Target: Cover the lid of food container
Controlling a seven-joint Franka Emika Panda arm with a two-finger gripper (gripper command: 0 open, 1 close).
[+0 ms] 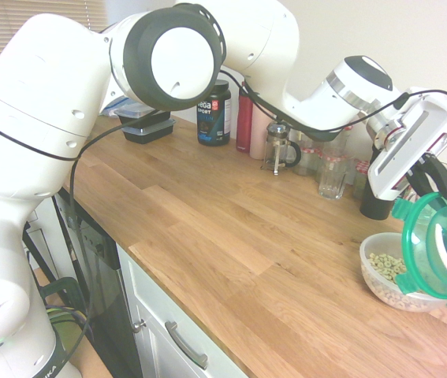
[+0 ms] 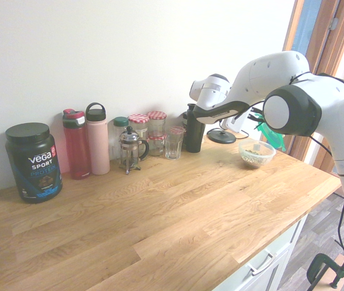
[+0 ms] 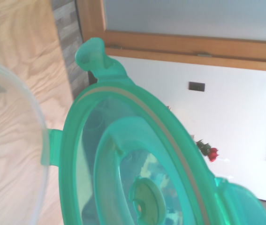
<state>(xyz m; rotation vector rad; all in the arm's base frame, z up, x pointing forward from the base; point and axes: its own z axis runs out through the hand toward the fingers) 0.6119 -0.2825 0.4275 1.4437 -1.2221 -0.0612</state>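
Note:
I will release the green lid, which hangs tilted beside the container now, flat across the open rim of the clear bowl (image 1: 399, 250) of tan pieces.
My gripper (image 1: 441, 193) is shut on the top edge of the lid (image 1: 437, 246), a round translucent green one with snap tabs and a white centre. The lid hangs tilted almost on edge, its lower rim at the far side of the food container (image 1: 390, 276). That container is a clear round bowl holding small tan pieces, standing on the wooden counter (image 1: 231, 236) near its right end. The second exterior view shows the bowl (image 2: 256, 153) with the green lid (image 2: 270, 134) partly hidden behind the arm. In the wrist view the lid (image 3: 137, 154) fills the picture beside the bowl's clear rim (image 3: 15, 140).
Along the wall stand a dark protein tub (image 2: 34, 162), a red bottle (image 2: 76, 144), a pink bottle (image 2: 97, 139), a French press (image 2: 130, 150), jars (image 2: 148, 128), a glass (image 2: 173, 143) and a black shaker (image 2: 193, 130). Black meal boxes (image 1: 146, 122) sit far left. The counter's front edge drops to cabinets.

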